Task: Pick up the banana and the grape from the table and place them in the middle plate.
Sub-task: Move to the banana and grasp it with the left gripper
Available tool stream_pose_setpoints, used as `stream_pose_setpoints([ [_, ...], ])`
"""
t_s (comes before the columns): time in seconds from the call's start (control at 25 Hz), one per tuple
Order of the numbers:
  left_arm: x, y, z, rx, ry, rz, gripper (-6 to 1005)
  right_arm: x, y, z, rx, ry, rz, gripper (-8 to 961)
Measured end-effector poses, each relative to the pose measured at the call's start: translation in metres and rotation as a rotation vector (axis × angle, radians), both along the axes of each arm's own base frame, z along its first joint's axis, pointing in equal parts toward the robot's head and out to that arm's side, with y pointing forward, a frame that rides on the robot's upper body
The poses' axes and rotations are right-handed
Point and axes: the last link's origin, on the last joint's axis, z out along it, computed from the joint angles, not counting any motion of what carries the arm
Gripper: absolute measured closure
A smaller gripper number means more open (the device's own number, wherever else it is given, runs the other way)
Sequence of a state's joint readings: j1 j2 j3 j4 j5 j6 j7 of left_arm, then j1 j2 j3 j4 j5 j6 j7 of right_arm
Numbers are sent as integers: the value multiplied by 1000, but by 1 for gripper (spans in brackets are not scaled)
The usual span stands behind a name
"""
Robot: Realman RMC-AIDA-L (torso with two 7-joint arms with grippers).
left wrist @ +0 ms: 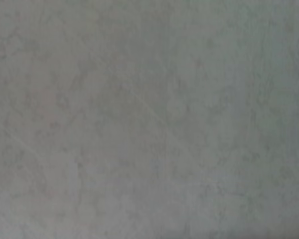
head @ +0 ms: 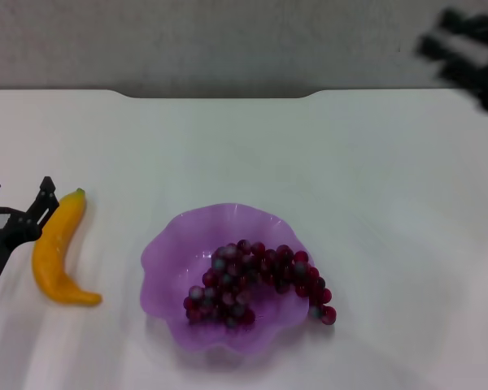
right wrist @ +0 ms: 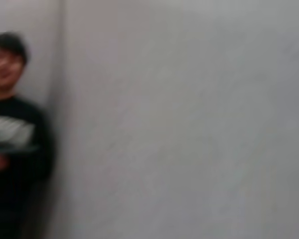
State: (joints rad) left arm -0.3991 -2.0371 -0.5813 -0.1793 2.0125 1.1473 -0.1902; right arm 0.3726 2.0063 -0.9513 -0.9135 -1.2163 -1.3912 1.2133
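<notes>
I should next move my left gripper to the banana's middle point(head: 49, 253), between its green tip and its curved near end, and close it there.
The banana point(head: 55, 253) lies on the white table point(head: 374, 162) at the left, its green tip pointing away from me. My left gripper point(head: 19, 192) stands open just left of it, one finger point(head: 46, 193) close against the banana's far end, nothing between the fingers. The grape point(head: 256, 283) bunch lies inside the purple middle plate point(head: 171, 252), with its right end hanging over the rim. My right gripper point(head: 439, 34) hovers high over the table's far right corner, blurred, with its fingers apart and empty. The left wrist view shows only a plain grey surface.
The table's far edge has a notch point(head: 220, 96) in front of a grey wall. The right wrist view shows a pale wall and a person in a dark shirt point(right wrist: 12, 124) standing off to one side.
</notes>
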Motion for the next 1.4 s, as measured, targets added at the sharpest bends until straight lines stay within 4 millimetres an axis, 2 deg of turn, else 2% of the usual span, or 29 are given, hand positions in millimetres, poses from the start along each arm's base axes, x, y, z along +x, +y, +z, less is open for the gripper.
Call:
stream_pose_setpoints([
  [0.2, -1, 0, 0, 0, 3, 1, 121, 42, -16, 20, 205, 82, -89, 513],
  [0.24, -1, 0, 0, 0, 3, 1, 121, 61, -22, 20, 297, 136, -141, 560],
  [0.28, -1, 0, 0, 0, 4, 2, 121, 61, -22, 20, 297, 136, -141, 607],
  [0.44, -2, 2, -3, -19, 5, 19, 121, 97, -36, 9, 457, 205, -265, 774],
  [0.72, -8, 19, -17, -122, 21, 130, 121, 124, -54, -26, 447, 138, -382, 958],
  [0.88, -14, 23, -21, -159, 27, 196, 121, 128, -61, -33, 437, 127, -399, 955],
  [1.08, -23, 25, -26, -203, 58, 275, 121, 123, -62, -41, 403, 117, -371, 953],
  [1.4, -29, 23, -31, -243, 142, 310, 122, 118, -65, -40, 404, 129, -333, 954],
])
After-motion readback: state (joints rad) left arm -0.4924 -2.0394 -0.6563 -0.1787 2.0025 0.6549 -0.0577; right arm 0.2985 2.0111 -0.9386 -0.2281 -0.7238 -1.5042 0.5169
